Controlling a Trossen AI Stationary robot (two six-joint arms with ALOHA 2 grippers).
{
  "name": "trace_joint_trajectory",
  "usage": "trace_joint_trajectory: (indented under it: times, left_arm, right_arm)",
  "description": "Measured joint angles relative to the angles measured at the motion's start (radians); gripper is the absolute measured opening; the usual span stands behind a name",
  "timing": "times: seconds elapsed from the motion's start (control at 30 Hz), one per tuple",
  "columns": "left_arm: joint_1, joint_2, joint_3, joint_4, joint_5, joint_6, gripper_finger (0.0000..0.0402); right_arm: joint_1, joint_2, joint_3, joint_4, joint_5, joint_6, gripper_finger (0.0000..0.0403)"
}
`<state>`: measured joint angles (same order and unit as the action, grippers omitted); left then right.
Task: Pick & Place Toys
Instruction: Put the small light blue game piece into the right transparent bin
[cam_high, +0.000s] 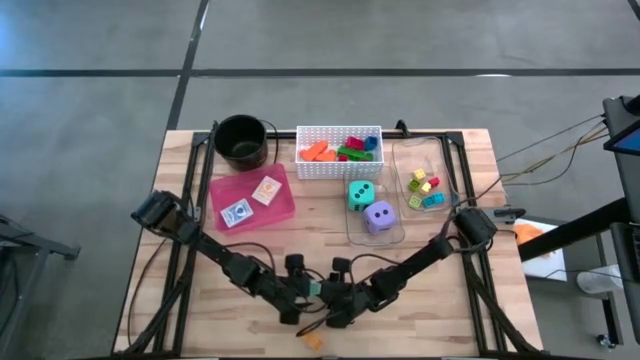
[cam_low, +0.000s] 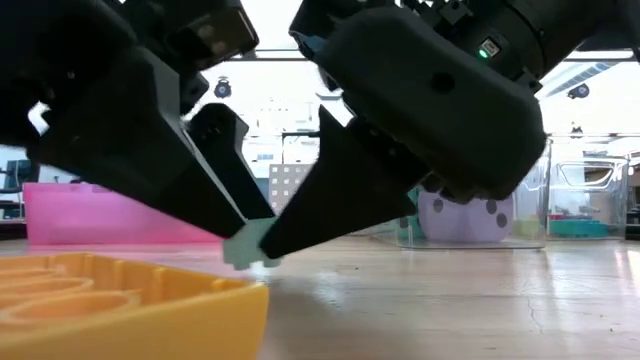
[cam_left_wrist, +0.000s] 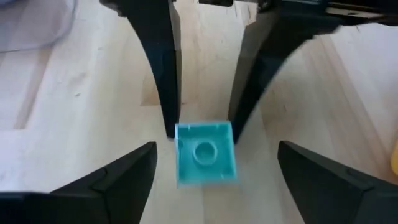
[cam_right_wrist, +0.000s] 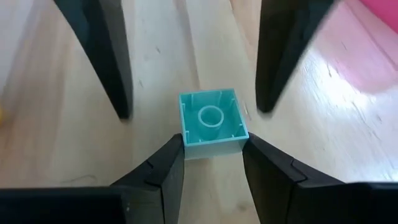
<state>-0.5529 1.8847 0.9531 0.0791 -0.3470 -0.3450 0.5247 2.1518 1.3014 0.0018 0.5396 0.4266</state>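
The yellow-orange block at the table's near edge is next, and my left gripper will go to it and close on that block's long sides (cam_high: 311, 339) (cam_left_wrist: 395, 159).
A small teal block (cam_right_wrist: 211, 121) sits at the near middle of the table, its hollow underside turned up. My right gripper (cam_right_wrist: 212, 142) is shut on it, reaching in from the right. My left gripper (cam_high: 303, 293) comes in from the left and is open. Its two fingers (cam_right_wrist: 115, 74) stand wide on either side of the block, touching nothing. In the low view the block (cam_low: 245, 250) shows at the fingertips, close above the tabletop. I cannot tell whether it rests on the wood. My right gripper pinches two opposite side walls (cam_right_wrist: 185, 134) of the teal block between its two fingers, only at their free ends. The fingers slant down from the table's right side. The block sits level in the hold, open underside up.
At the back stand a white basket (cam_high: 338, 168) with bright blocks, a black pot (cam_high: 241, 140) and a pink tray (cam_high: 285, 205) with two cards. Clear trays at the right hold two dice (cam_high: 371, 207) and small blocks (cam_high: 424, 188). A yellow-orange block (cam_low: 120, 310) lies at the near edge.
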Motion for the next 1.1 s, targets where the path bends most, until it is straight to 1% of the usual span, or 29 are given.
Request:
trace_joint_trajectory:
  times: [0.13,0.27,0.47,0.53,0.63,0.7,0.8,0.87,0.93,1.0,1.1]
  left_arm:
    - [0.000,-0.046,-0.001,-0.082,-0.001,0.005,0.0344]
    - [0.000,-0.093,-0.002,-0.174,-0.018,0.004,0.0344]
    - [0.000,-0.135,-0.004,-0.235,-0.055,0.001,0.0344]
    - [0.000,-0.139,-0.004,-0.234,-0.057,0.000,0.0344]
    - [0.000,-0.139,-0.005,-0.234,-0.057,0.000,0.0344]
    - [0.000,-0.139,-0.005,-0.236,-0.057,0.000,0.0344]
    - [0.000,-0.139,-0.005,-0.237,-0.057,-0.002,0.0344]
    - [0.000,-0.139,-0.005,-0.237,-0.057,-0.002,0.0344]
    - [0.000,-0.139,-0.005,-0.237,-0.057,-0.002,0.0344]
    - [0.000,-0.139,-0.005,-0.237,-0.057,-0.002,0.0344]
    - [0.000,-0.139,-0.005,-0.237,-0.057,-0.002,0.0344]
  right_arm:
    - [0.001,-0.040,-0.001,-0.123,0.001,0.072,0.0145]
    - [0.006,-0.110,-0.002,-0.258,0.002,0.158,0.0145]
    - [0.034,-0.278,-0.002,-0.480,0.019,0.197,0.0145]
    - [0.043,-0.342,-0.001,-0.570,0.070,0.210,0.0145]
    - [0.059,-0.442,-0.001,-0.758,0.202,0.260,0.0145]
    - [0.058,-0.510,-0.001,-0.917,0.279,0.340,0.0145]
    - [0.047,-0.609,-0.001,-1.165,0.364,0.513,0.0145]
    - [0.032,-0.666,-0.003,-1.336,0.400,0.657,0.0145]
    - [0.006,-0.722,-0.013,-1.483,0.403,0.792,0.0145]
    - [-0.027,-0.774,-0.034,-1.570,0.401,0.890,0.0145]
    - [-0.085,-0.859,-0.106,-1.561,0.398,0.917,0.0145]
